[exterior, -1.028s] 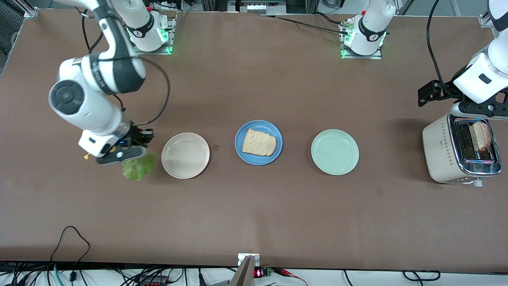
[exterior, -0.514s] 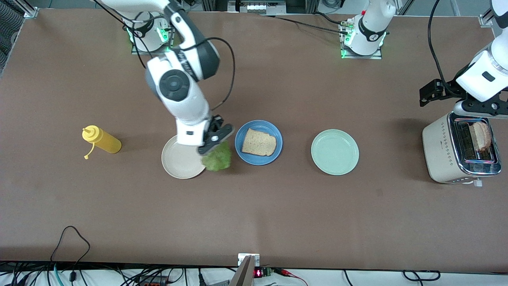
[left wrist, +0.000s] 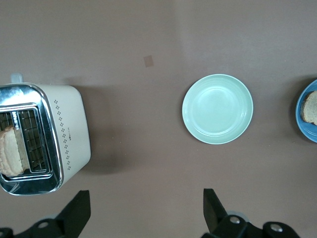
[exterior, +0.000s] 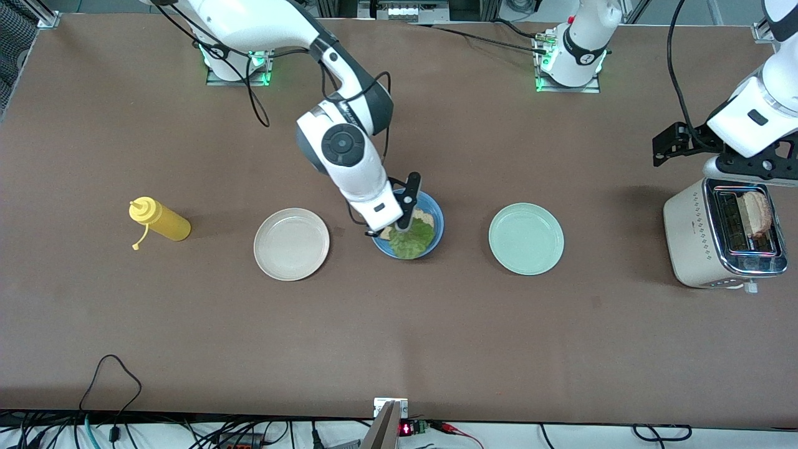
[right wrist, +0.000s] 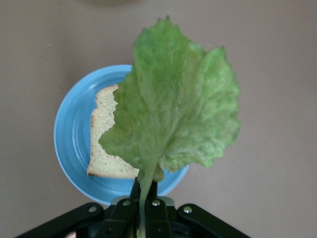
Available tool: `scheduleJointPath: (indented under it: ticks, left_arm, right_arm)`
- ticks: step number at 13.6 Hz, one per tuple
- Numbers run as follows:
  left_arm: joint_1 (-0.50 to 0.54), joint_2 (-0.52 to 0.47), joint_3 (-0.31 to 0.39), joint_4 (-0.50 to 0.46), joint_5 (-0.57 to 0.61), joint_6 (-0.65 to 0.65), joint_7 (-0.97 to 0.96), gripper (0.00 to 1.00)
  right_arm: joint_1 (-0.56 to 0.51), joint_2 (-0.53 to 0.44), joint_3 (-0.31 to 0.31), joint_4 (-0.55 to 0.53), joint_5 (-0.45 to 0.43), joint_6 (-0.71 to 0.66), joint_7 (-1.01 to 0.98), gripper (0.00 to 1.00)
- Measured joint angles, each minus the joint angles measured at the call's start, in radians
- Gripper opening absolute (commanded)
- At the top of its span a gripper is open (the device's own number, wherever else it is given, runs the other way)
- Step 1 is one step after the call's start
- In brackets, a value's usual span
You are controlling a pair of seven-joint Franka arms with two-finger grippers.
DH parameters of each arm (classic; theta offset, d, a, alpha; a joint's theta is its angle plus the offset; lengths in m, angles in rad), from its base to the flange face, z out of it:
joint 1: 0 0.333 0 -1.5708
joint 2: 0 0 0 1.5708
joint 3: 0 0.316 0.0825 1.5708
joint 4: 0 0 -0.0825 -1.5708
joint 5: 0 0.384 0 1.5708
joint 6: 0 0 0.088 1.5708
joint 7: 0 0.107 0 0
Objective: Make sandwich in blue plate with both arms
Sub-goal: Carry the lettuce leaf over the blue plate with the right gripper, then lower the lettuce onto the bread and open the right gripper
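Note:
Next, I let go of the lettuce leaf, now held over the blue plate, with my right gripper on top of the bread slice in the blue plate [exterior: 413, 223] [right wrist: 115, 129].
The blue plate [exterior: 433, 215] lies mid-table with one tan bread slice [exterior: 426, 217] on it, mostly covered from the front camera. My right gripper [exterior: 405, 226] is shut on the stem of a ruffled green lettuce leaf [exterior: 411, 239] and holds it over the blue plate; the right wrist view shows the leaf [right wrist: 176, 119] above the slice [right wrist: 104, 148] and plate [right wrist: 69, 139]. My left gripper [left wrist: 146, 218] is open and empty, up in the air beside a toaster [exterior: 698, 240] that holds a second bread slice [exterior: 757, 213].
A cream-white plate [exterior: 291, 244] and a yellow squeeze bottle [exterior: 159, 219] lie toward the right arm's end. A pale mint-green plate [exterior: 525, 238] lies between the blue plate and the toaster, also seen in the left wrist view [left wrist: 217, 108].
My right arm has carried the lettuce from beside the yellow bottle, past the cream-white plate, to over the blue plate. The left arm has barely shifted.

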Motion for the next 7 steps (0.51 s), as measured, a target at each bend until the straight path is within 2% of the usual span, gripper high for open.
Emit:
scheduleJointPath:
  ticks: [3, 7]
  left_arm:
    - [-0.003, 0.000, -0.002, 0.007, 0.000, 0.000, 0.000, 1.00]
    - [-0.003, 0.000, -0.002, 0.007, 0.000, 0.000, 0.000, 1.00]
  right_arm:
    - [0.041, 0.051, 0.001, 0.030, -0.023, -0.001, -0.077, 0.00]
    - [0.061, 0.088, 0.001, 0.033, -0.135, -0.001, -0.085, 0.00]
